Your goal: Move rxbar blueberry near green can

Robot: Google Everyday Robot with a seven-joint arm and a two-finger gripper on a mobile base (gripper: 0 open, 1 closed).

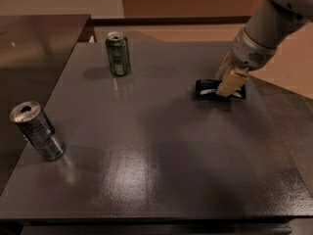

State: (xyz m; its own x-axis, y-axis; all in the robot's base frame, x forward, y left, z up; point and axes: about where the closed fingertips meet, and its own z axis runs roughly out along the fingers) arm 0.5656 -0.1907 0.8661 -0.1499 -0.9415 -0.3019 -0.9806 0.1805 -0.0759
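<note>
The rxbar blueberry will go down on the table [164,70] beside the green can's base, on the side facing my gripper.
The rxbar blueberry [207,88], a flat dark navy wrapper with white lettering, is at the right middle of the dark table [146,151], at or just above its surface. My gripper [229,86] comes down from the upper right, and its pale fingers [233,80] are closed on the bar's right half, hiding part of it. The green can [119,54] stands upright at the back left of the table, well to the left of the bar and apart from it.
A silver and blue can [36,130] stands near the table's left edge toward the front. A dark counter [34,38] adjoins the table at the back left. The floor [293,58] lies beyond the right edge.
</note>
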